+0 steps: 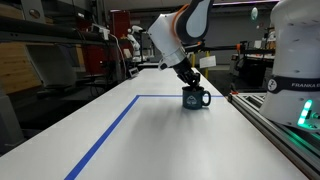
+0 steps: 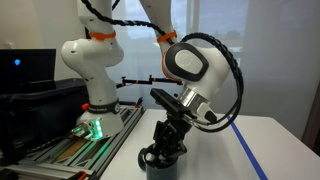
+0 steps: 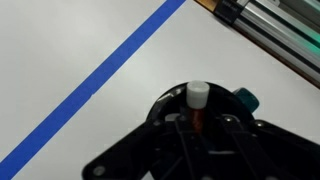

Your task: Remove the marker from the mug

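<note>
My gripper will release the marker, which now stands upright in the mug, on the white table (image 1: 162, 98) (image 3: 62, 164) between the mug and the corner of the blue tape line.
The dark glossy mug (image 1: 196, 99) stands on the white table by the corner of the blue tape line; it also shows in an exterior view (image 2: 158, 163). In the wrist view its rim (image 3: 162, 101) and teal-looking handle (image 3: 246, 98) show beneath my fingers. The marker (image 3: 197, 96) leans in the mug, held in my gripper, with a white upper end and a reddish part below it. My gripper (image 3: 198, 122) is directly above the mug with its fingertips at the mug's mouth (image 1: 190, 84) (image 2: 170, 140), closed against the marker's body. The marker's white upper end shows in the second exterior view.
A blue tape line (image 1: 110, 130) (image 3: 100, 75) runs across the white table. A metal rail (image 1: 270, 115) (image 3: 285, 30) borders the table beside the mug. The robot base (image 2: 95, 100) stands behind it. Shelves and lab equipment lie beyond the table's far edge.
</note>
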